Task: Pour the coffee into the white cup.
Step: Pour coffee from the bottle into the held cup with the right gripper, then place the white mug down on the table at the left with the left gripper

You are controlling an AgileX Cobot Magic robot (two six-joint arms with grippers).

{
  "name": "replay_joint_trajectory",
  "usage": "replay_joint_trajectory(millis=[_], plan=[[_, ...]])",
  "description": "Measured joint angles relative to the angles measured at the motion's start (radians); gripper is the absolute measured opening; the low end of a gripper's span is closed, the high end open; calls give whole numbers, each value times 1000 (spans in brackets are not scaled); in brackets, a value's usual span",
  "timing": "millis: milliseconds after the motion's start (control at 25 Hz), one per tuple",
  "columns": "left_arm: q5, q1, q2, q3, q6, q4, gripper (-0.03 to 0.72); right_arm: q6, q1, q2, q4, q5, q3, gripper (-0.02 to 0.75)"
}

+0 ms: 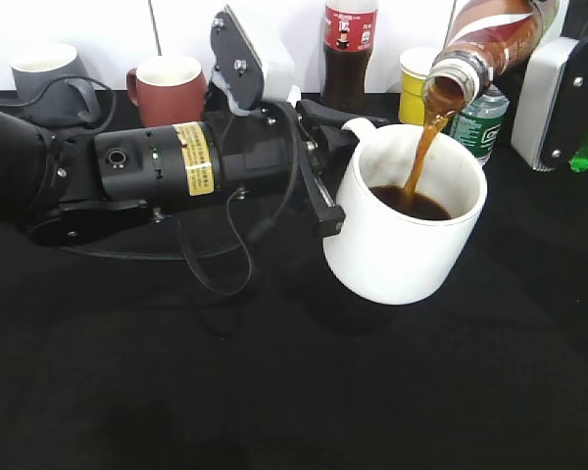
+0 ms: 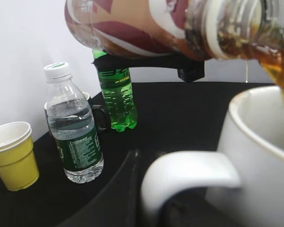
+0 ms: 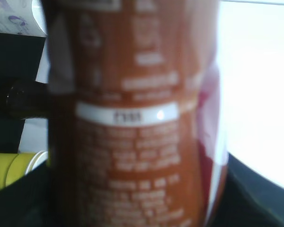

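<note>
Next, my left gripper lets go of the white cup on the black table (image 1: pixel 164 204) just in front of the maroon mug.
The white cup (image 1: pixel 412 240) is large with a loop handle (image 2: pixel 189 172). My left gripper (image 1: pixel 325 186) is shut on that handle and holds the cup slightly tilted, well above the black table. The coffee bottle (image 1: pixel 495 34), with its orange-brown and white wrap, is tipped mouth-down above the cup's far rim. A brown stream (image 1: pixel 423 152) runs from its open neck into the cup, which holds dark coffee (image 1: pixel 412 203). My right gripper (image 1: pixel 554 59) is shut on the bottle's body, which fills the right wrist view (image 3: pixel 137 118). The bottle also shows in the left wrist view (image 2: pixel 146 28).
Behind the cup stand a yellow paper cup (image 1: pixel 416 83), a green-labelled water bottle (image 2: pixel 75 127), a green soda bottle (image 2: pixel 116 99) and a dark red-labelled soda bottle (image 1: pixel 348 49). A maroon mug (image 1: pixel 167 88) and a grey mug (image 1: pixel 47 70) stand back left.
</note>
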Motion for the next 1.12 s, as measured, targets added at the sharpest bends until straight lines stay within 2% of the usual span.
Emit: replay_joint_trajectory(millis=[200,360,440,560,680,840,960,1120], plan=[[0,1,0,0,1,-80,55,163,0,0,0,-1,0,521],[-22,1,0,0,1,-133,55,514,0,0,0,-9,0,521],[-22,23,0,0,1,-145,55,676,0,0,1,-9,0,521],[-36,111,-11,33,1,-146,55,1007,0,0,1,-9,0,521],[-137,259,-49,153,1,-142,55,1306,0,0,4,37,0,521],[-252,445,-58,328,88,-167,56,1374,0,0,9,41,0,521],[-262,495,-49,365,170,-292,57,1376,0,0,9,41,0,521],[-260,500,46,363,251,-485,57,1376,0,0,9,41,0,521]])
